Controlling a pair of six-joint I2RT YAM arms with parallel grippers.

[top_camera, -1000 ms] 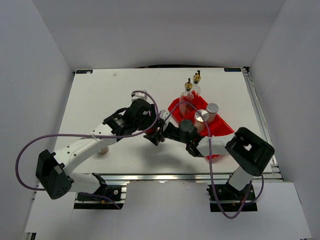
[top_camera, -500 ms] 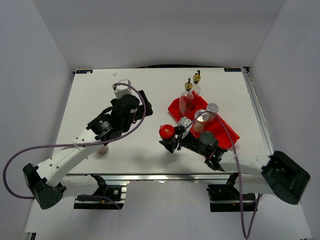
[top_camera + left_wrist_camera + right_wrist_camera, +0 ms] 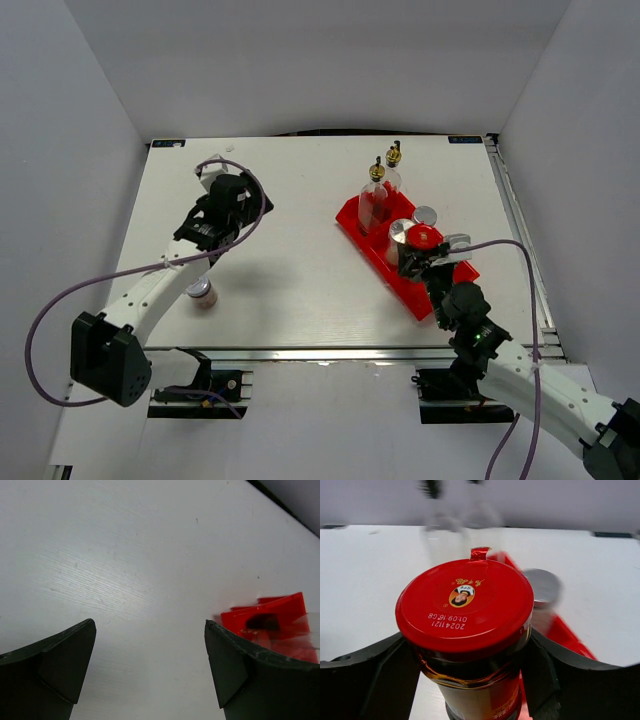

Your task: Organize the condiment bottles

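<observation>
Next, my left gripper needs to go to the lone shaker's lid (image 3: pixel 199 287), out on the table away from the red bin, and close there.
My right gripper (image 3: pixel 424 245) is shut on the red-lidded brown jar (image 3: pixel 424 237) and holds it over the near part of the red bin (image 3: pixel 424 300). In the right wrist view the jar (image 3: pixel 465 605) fills the space between my fingers (image 3: pixel 385 665). Two silver-lidded shakers (image 3: pixel 426 215) (image 3: pixel 400 232) stand in the bin beside it. Two clear glass bottles with gold tops (image 3: pixel 377 187) (image 3: pixel 394 158) stand at the bin's far end. A third shaker (image 3: pixel 201 292) stands alone on the table at the left. My left gripper (image 3: pixel 240 198) is open and empty over bare table (image 3: pixel 150 645).
The red divided bin lies slanted at the right middle and shows at the right edge of the left wrist view (image 3: pixel 270 612). White walls close in the table on three sides. The left arm's purple cable loops near the lone shaker.
My right gripper has carried the red-lidded jar from the table's middle rightward to over the bin. My left arm has drawn back to the left and far side, away from the jar.
</observation>
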